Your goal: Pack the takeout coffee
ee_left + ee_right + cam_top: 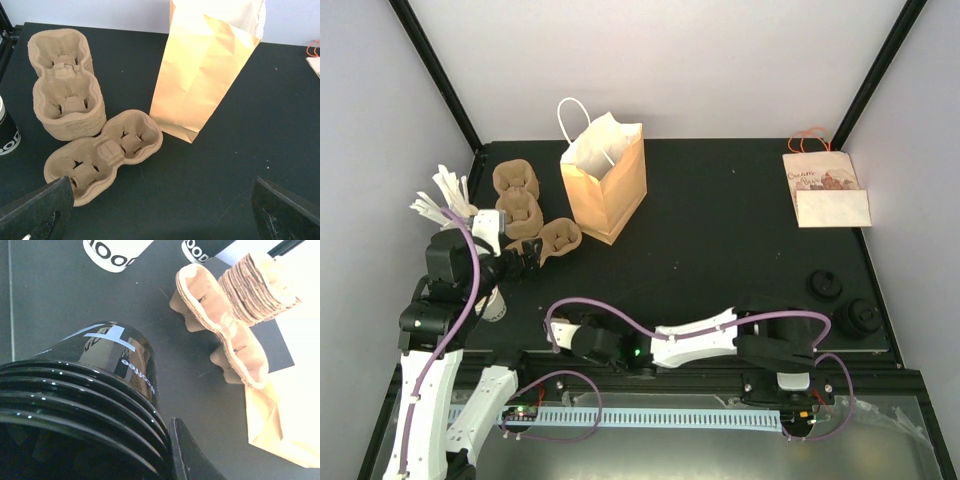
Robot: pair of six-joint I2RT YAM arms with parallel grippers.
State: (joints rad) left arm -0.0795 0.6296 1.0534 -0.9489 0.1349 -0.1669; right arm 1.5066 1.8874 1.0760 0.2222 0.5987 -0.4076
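My right gripper needs to release the stack of black coffee cups on the mat [589, 270] [211, 411] in front of the single carrier.
A nested stack of black coffee cups [107, 357] with ribbed rims fills the right wrist view, lying on its side. My right gripper [100, 440] is shut on it, and one dark finger [192, 457] presses the rims. From above, that gripper [562, 336] sits low at the near left. A tan paper bag [605, 182] [205, 70] stands upright and open. A single pulp two-cup carrier [560, 238] [105, 152] lies beside a stack of carriers [517, 196] [67, 100]. My left gripper [160, 222] [525, 256] hovers open above the mat near the single carrier.
One white cup [117, 252] with black print and one black cup stand past the held stack. Another cup [7, 132] is at the left edge. Black lids [824, 285] [857, 318] lie at the right. A printed paper pouch [825, 190] is at the back right, and white stirrers [445, 195] at the far left.
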